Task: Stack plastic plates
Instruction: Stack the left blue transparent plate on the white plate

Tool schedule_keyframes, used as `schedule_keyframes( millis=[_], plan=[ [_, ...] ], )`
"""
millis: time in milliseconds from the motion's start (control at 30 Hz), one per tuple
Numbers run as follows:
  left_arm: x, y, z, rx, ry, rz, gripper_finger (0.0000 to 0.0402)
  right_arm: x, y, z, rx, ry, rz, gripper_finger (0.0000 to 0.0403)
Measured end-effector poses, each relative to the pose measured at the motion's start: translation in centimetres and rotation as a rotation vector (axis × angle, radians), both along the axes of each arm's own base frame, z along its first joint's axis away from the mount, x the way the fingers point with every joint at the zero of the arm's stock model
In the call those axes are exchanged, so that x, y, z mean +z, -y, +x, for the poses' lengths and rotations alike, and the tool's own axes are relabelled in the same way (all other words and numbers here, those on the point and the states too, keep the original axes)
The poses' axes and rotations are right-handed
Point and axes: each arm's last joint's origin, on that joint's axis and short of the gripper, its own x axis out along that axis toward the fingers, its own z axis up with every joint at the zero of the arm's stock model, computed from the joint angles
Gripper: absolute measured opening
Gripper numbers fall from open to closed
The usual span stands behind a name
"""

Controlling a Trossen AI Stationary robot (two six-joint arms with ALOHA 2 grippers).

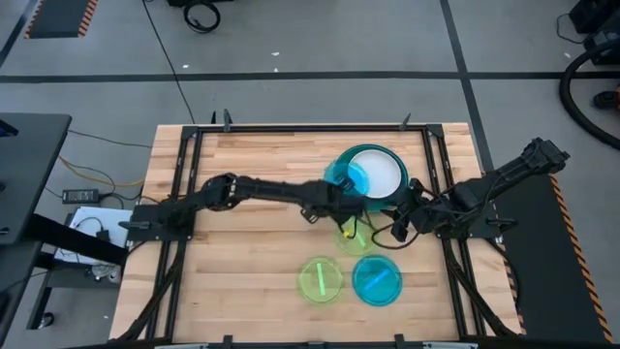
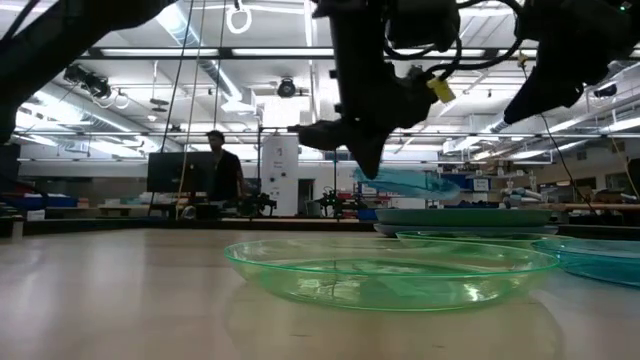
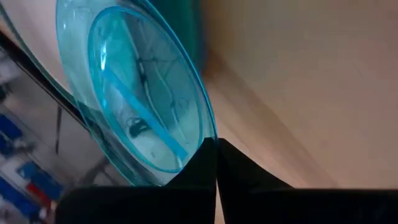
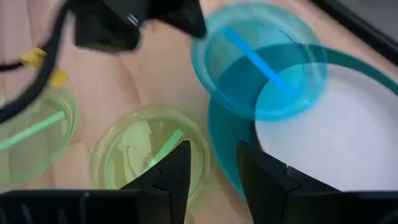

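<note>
I will let go of the small cyan plate, which hangs over the teal plate's edge, with my left gripper on top of the white plate (image 1: 375, 174) inside the large teal plate.
My left gripper (image 1: 339, 191) reaches in from the table's left and is shut on a small translucent cyan plate (image 1: 347, 175). The plate hangs over the left edge of a large teal plate (image 1: 355, 153). A white plate (image 1: 380, 173) lies inside the teal one. My right gripper (image 4: 214, 177) is open above a lime plate (image 4: 149, 155) that lies flat on the table. A second lime plate (image 1: 320, 279) and a second cyan plate (image 1: 376, 281) rest flat nearer the front edge. I see no blue or black plate. My left gripper pinches the small cyan plate by its rim (image 3: 208, 140) between the two shut fingers, at the edge that faces the table's left. The fingers come in from the left, slanting down. The plate is lifted clear and tilted (image 2: 400, 180), above the teal plate's edge.
A dark metal frame (image 1: 184, 165) runs around the wooden table top. Bare wood lies on the table's left half (image 1: 242, 252). In the low view a person (image 2: 222, 165) stands among benches in the room behind. A yellow tag (image 1: 346, 231) hangs near the grippers.
</note>
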Motion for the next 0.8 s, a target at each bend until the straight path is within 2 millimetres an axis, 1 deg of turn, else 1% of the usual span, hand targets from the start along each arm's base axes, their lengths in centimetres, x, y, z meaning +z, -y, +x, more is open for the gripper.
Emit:
schedule_keyframes(
  millis=[100, 200, 300, 400, 633, 700, 800],
  plan=[
    [0.3, -1.9, 1.0, -0.05, 0.056, -0.012, 0.0005, 0.4, 0.2, -0.4, -0.003, 0.03, 0.004, 0.0139],
    [0.5, -3.3, 1.7, -0.119, 0.099, -0.049, 0.0005, 0.7, 0.3, -0.6, -0.002, 0.045, 0.01, 0.0139],
    [0.6, -4.2, 2.2, -0.208, 0.128, -0.117, 0.0007, 0.7, 0.3, -0.6, -0.001, 0.047, 0.01, 0.0139],
    [0.8, -5.2, 2.8, -0.269, 0.184, -0.13, 0.0008, 0.7, 0.3, -0.6, -0.01, 0.051, -0.001, 0.0139],
    [1.3, -7.9, 3.4, -0.334, 0.298, -0.218, 0.0009, 0.9, 0.3, -0.4, -0.035, 0.091, -0.014, 0.0139],
    [1.0, -8.5, 3.5, -0.331, 0.322, -0.22, 0.001, 1.0, 0.3, -0.3, -0.035, 0.099, -0.009, 0.0139],
    [-0.3, -9.0, 3.4, -0.323, 0.327, -0.219, 0.001, 1.0, 0.3, -0.3, -0.037, 0.099, -0.007, 0.0139]
  ],
)
